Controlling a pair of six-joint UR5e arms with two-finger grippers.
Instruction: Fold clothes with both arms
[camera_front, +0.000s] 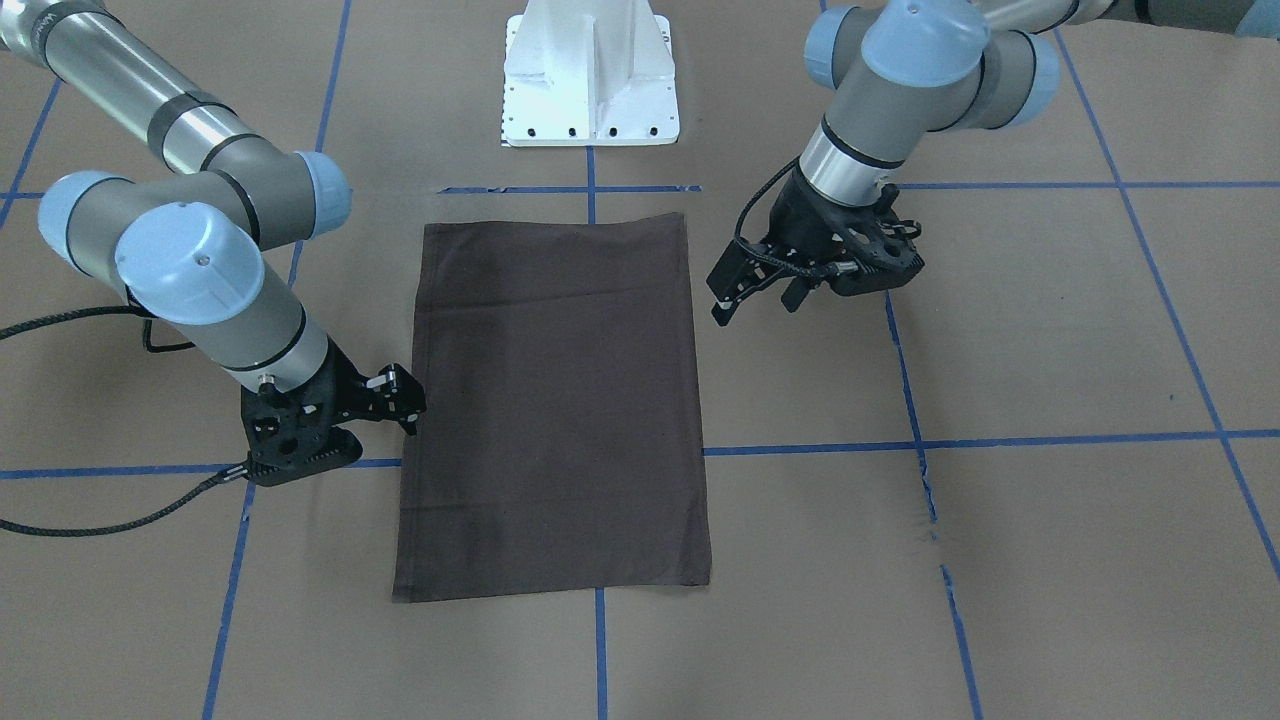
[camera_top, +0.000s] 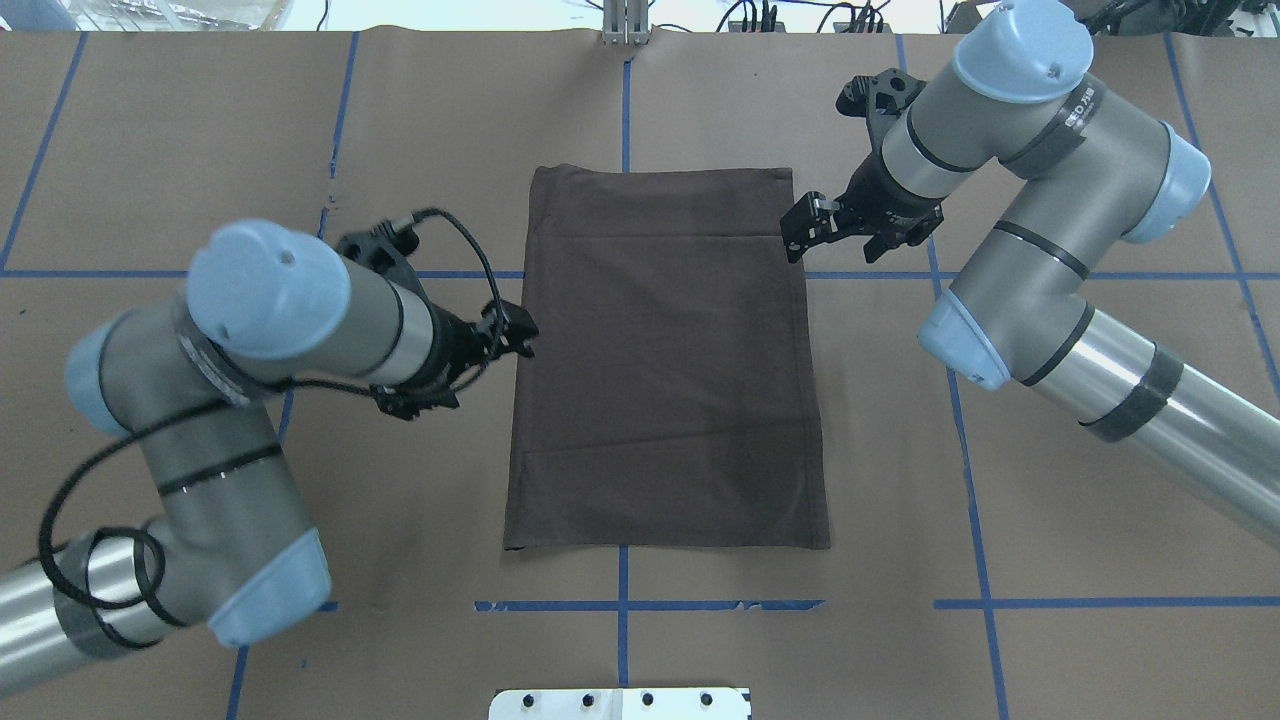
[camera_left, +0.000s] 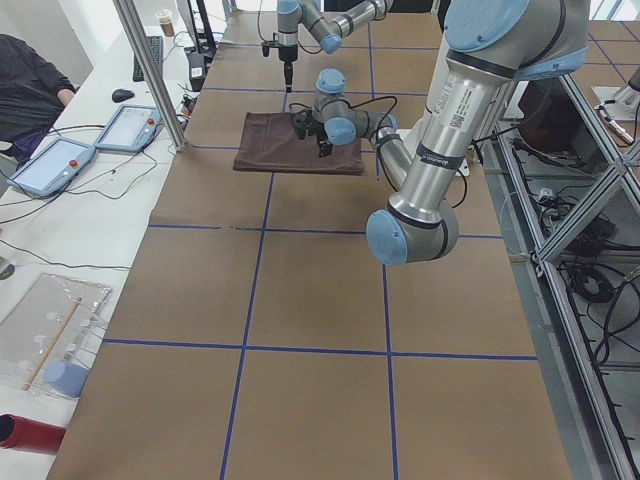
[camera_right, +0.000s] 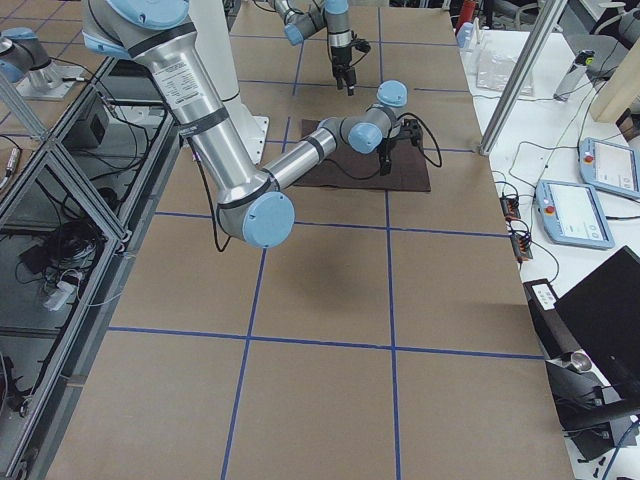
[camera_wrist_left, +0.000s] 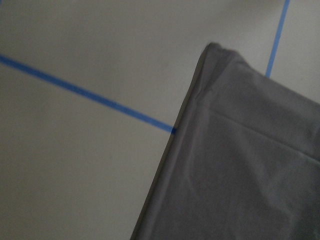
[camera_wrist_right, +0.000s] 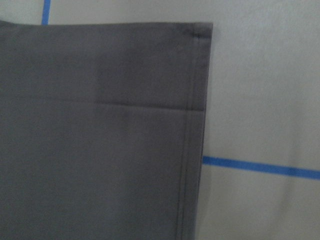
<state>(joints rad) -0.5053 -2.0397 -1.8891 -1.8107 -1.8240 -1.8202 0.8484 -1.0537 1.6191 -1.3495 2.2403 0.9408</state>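
Observation:
Next, I grab the corner of the clothes (camera_front: 679, 221) closest to the white pedestal base, on my left gripper's own side, with that left gripper.
The clothes (camera_front: 555, 400) (camera_top: 665, 360) lie flat in the table's middle as a dark brown folded rectangle; no collar or lettering shows. My left gripper (camera_top: 490, 350) (camera_front: 757, 300) hovers open just off the long edge on my left side, holding nothing. Open and empty too, my right gripper (camera_top: 835, 238) (camera_front: 400, 400) hangs beside the opposite long edge, nearer the far end. The left wrist view shows one corner of the clothes (camera_wrist_left: 235, 160) over a blue tape line. A hemmed corner of the clothes (camera_wrist_right: 100, 135) fills the right wrist view. No fingers appear in either wrist view.
Brown paper with a blue tape grid (camera_top: 625, 605) covers the table. The white pedestal base (camera_front: 590, 80) stands at the robot's edge. On a side bench along the table's long side lie pendant tablets (camera_left: 130, 125), and a person's dark sleeve (camera_left: 30, 85) shows there.

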